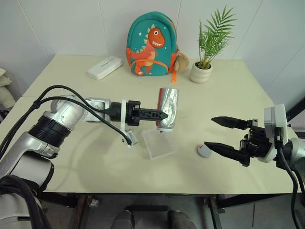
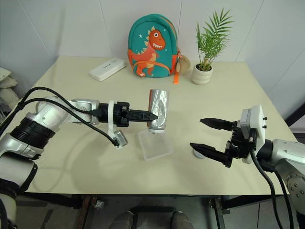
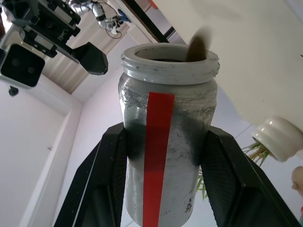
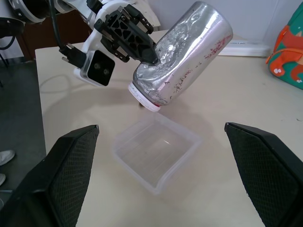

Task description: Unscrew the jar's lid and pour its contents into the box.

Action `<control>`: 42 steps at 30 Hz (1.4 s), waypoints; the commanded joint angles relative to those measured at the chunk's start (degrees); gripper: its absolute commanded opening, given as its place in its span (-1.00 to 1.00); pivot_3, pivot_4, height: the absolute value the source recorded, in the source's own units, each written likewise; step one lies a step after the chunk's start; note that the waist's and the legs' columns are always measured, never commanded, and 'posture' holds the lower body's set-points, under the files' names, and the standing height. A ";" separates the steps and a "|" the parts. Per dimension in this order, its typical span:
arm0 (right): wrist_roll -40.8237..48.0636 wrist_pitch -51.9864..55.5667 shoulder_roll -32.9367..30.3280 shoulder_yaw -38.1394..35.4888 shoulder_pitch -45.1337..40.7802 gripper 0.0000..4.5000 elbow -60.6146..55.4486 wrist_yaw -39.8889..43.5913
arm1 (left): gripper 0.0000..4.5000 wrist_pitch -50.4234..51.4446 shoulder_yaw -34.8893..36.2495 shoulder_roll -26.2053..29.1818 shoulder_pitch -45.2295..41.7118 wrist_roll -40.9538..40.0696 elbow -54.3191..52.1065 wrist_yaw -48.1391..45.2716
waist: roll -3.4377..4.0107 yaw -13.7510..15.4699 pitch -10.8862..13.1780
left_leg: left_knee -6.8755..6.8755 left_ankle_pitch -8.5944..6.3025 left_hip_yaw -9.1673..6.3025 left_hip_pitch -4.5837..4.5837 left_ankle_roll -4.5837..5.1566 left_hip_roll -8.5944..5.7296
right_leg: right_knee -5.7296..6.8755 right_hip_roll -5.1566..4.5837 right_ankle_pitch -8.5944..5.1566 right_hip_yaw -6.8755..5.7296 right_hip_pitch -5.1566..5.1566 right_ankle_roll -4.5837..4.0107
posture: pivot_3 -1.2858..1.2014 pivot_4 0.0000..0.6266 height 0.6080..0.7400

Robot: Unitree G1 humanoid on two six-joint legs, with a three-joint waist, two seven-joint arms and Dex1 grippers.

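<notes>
I need to use my left gripper to set the jar down upright on the table (image 1: 125,122), just to the left of the box. The jar is tipped just above the box now.
My left gripper (image 1: 164,114) is shut on the jar (image 1: 167,109), a silvery cylinder with a red stripe (image 3: 158,142) down its side. The jar is lidless and tipped mouth-down just above the box (image 1: 159,143), a shallow clear tray near the table's front. A blurred brown piece of the contents (image 3: 199,45) is leaving the jar's mouth. The grey lid (image 1: 204,150) lies on the table to the right of the box. Beside the lid, my right gripper (image 1: 209,131) hangs open and empty, facing the jar (image 4: 182,61) and the box (image 4: 182,163).
At the back of the table stand a teal dinosaur backpack (image 1: 151,44), a white pot with a green plant (image 1: 201,72) and a white rectangular case (image 1: 105,67). The table's front edge (image 1: 157,192) runs close below the box.
</notes>
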 commanded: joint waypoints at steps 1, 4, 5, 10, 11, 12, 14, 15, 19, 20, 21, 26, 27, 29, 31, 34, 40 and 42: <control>0.71 -1.21 0.49 -0.44 -1.01 0.99 -1.30 -0.57 | -0.16 6.00 -1.73 0.42 -1.65 3.36 1.27 4.41 | 0.00 0.00 0.00 | 0.01 0.00 0.01 0.00 0.00 0.00 | 0.00 0.00 -0.02 0.00 0.00 -0.04 | 0.03 -0.52 1.00; 0.68 -0.98 0.58 0.43 -2.29 0.99 -0.93 -0.85 | -0.16 9.85 -2.72 -0.23 -1.98 4.49 2.23 7.12 | 0.00 0.01 0.00 | 0.01 0.00 0.03 -0.02 0.00 0.00 | -0.02 -0.01 -0.04 0.00 0.00 -0.08 | 0.03 -0.52 1.00; 0.63 -0.95 0.54 0.56 -2.49 0.99 -0.83 -0.80 | -0.16 10.70 -2.89 -0.51 -2.13 4.36 2.79 7.15 | 0.00 0.02 0.00 | 0.01 0.00 0.04 -0.02 0.00 0.01 | -0.03 -0.01 -0.04 0.00 0.00 -0.08 | 0.03 -0.52 1.00; 0.64 -0.84 0.18 0.63 -3.09 0.99 -0.42 -0.63 | -0.16 9.98 -4.22 -0.80 -3.64 2.30 4.66 9.71 | 0.00 0.00 0.00 | -0.01 -0.01 0.04 -0.06 0.01 0.01 | -0.02 -0.01 -0.03 0.00 -0.04 -0.06 | 0.03 -0.52 1.00; 0.65 -0.82 0.19 0.62 -3.05 0.99 -0.45 -0.68 | -0.16 7.56 -3.82 -1.36 -4.23 -0.60 6.79 8.64 | 0.00 0.02 0.00 | -0.01 -0.01 0.04 -0.06 0.01 0.01 | -0.02 -0.01 -0.03 -0.01 -0.05 -0.05 | 0.03 -0.52 1.00; 0.65 -0.84 0.23 0.60 -2.98 0.99 -0.54 -0.71 | -0.16 6.27 -2.71 -2.06 -4.49 -4.05 9.22 6.64 | 0.00 0.03 0.00 | -0.01 -0.01 0.05 -0.06 0.01 0.01 | -0.02 -0.01 -0.03 -0.01 -0.04 -0.04 | 0.03 -0.52 1.00; 0.88 -0.77 0.34 0.42 -2.87 0.99 -0.70 -0.85 | -0.16 -1.03 0.70 -5.11 -5.55 -18.55 19.44 -2.89 | 0.00 0.05 0.00 | -0.01 -0.01 0.05 -0.05 0.01 0.01 | -0.01 -0.01 -0.03 -0.01 -0.04 -0.04 | 0.03 -0.52 1.00; 0.98 -0.76 0.34 0.33 -2.79 0.99 -0.77 -0.82 | -0.16 -0.97 1.36 -5.11 -5.44 -20.07 19.85 -4.02 | 0.00 0.03 0.00 | 0.01 -0.01 0.08 -0.04 0.01 0.01 | -0.01 -0.01 -0.04 -0.01 -0.04 -0.07 | 0.03 -0.52 1.00; 1.09 -0.92 0.22 0.38 -3.07 0.99 -0.35 -0.34 | -0.16 -2.85 5.78 -7.45 -4.17 -34.31 26.02 -16.65 | 0.00 -0.08 0.00 | -0.01 -0.01 0.21 -0.06 0.02 0.04 | -0.04 -0.02 -0.08 0.05 -0.07 -0.16 | 0.03 -0.52 1.00; 1.18 -0.89 0.10 0.35 -3.12 0.99 -0.15 -0.05 | -0.16 -3.21 6.48 -7.82 -3.47 -37.24 26.36 -19.75 | 0.00 -0.01 0.00 | -0.01 -0.01 0.21 -0.06 0.02 0.04 | -0.02 -0.02 -0.08 0.04 -0.08 -0.15 | 0.03 -0.52 1.00; 1.07 -1.10 0.00 0.43 -3.38 0.99 0.27 0.45 | -0.16 -2.65 8.14 -9.27 -2.02 -44.03 28.09 -26.27 | 0.00 0.02 0.00 | -0.02 -0.01 0.21 -0.06 0.02 0.05 | -0.02 -0.02 -0.07 0.03 -0.07 -0.13 | 0.03 -0.52 1.00; 0.31 -1.40 0.02 1.21 -5.22 0.99 2.00 1.05 | -0.16 12.05 19.73 -17.80 5.63 -77.22 29.78 -57.13 | 0.05 -0.04 -0.03 | -0.01 0.03 0.25 -0.01 0.12 0.06 | 0.06 -0.02 -0.02 0.03 -0.04 -0.04 | 0.03 -0.52 1.00; 0.29 -1.36 0.06 1.24 -5.24 0.99 1.96 1.12 | -0.16 15.52 21.73 -18.68 6.52 -80.26 28.72 -59.80 | 0.05 -0.08 -0.03 | 0.00 0.11 0.25 -0.03 0.26 0.08 | 0.07 -0.01 -0.02 0.02 -0.05 -0.04 | 0.03 -0.52 1.00; -0.08 -1.42 -0.04 1.70 -5.71 0.99 2.30 1.51 | -0.16 24.91 26.77 -21.01 8.21 -87.94 27.51 -65.11 | 0.04 -0.13 -0.02 | 0.00 0.14 0.23 -0.02 0.30 0.10 | 0.16 0.02 0.00 0.02 -0.09 -0.01 | 0.03 -0.52 1.00; -0.28 -1.38 -0.28 1.90 -6.37 0.99 2.81 1.88 | -0.16 32.82 30.79 -22.94 9.80 -94.79 25.17 -69.80 | 0.04 -0.15 -0.02 | 0.02 0.15 0.23 0.01 0.32 0.11 | 0.32 0.04 0.07 0.03 -0.13 0.13 | 0.03 -0.52 1.00; -0.55 -1.34 -0.38 1.75 -6.43 0.99 3.00 2.38 | -0.16 46.45 36.14 -25.10 12.09 -102.56 20.19 -72.87 | 0.04 -0.06 -0.03 | 0.11 0.15 0.18 0.03 0.31 0.11 | 0.58 0.05 0.07 0.01 -0.18 0.28 | 0.03 -0.52 1.00; -0.84 -1.26 -0.32 1.52 -6.02 0.99 2.79 2.89 | -0.16 66.20 42.03 -27.44 17.38 -111.54 11.52 -74.28 | 0.04 -0.11 -0.02 | 0.36 0.15 0.15 0.03 0.30 0.10 | 0.65 0.04 0.01 0.00 -0.08 0.16 | 0.03 -0.52 1.00; -0.89 -1.15 -0.39 1.55 -6.14 0.99 2.87 3.07 | -0.16 67.74 42.12 -27.50 19.42 -111.65 10.03 -75.02 | 0.04 -0.17 -0.02 | 0.41 0.13 0.15 0.06 0.29 0.11 | 0.64 0.04 -0.06 0.01 -0.04 0.00 | 0.03 -0.52 1.00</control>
